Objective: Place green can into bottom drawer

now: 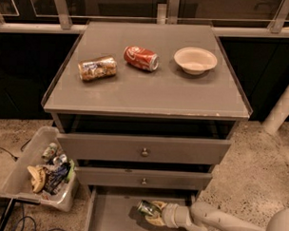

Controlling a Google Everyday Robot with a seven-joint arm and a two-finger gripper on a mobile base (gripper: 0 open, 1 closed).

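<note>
Next, I release the green can on the bottom drawer's inside, straight [149, 217] below the knob of the middle drawer, using my gripper. The can is now held over that drawer's floor.
The green can [148, 208] lies on its side, held in my gripper [153, 213] over the floor of the open bottom drawer [110, 216]. The gripper is shut on the can, and my white arm [212, 221] reaches in from the lower right. The can sits at about the drawer's middle, just in front of the middle drawer's face. I cannot tell whether the can touches the drawer floor.
On the cabinet top [150, 94] lie a gold-brown can [97, 68], a red cola can [141, 58] and a white bowl [195, 60]. The top drawer [144, 149] and middle drawer [143, 178] have small knobs. A clear bin [23, 170] of trash stands at the left on the floor.
</note>
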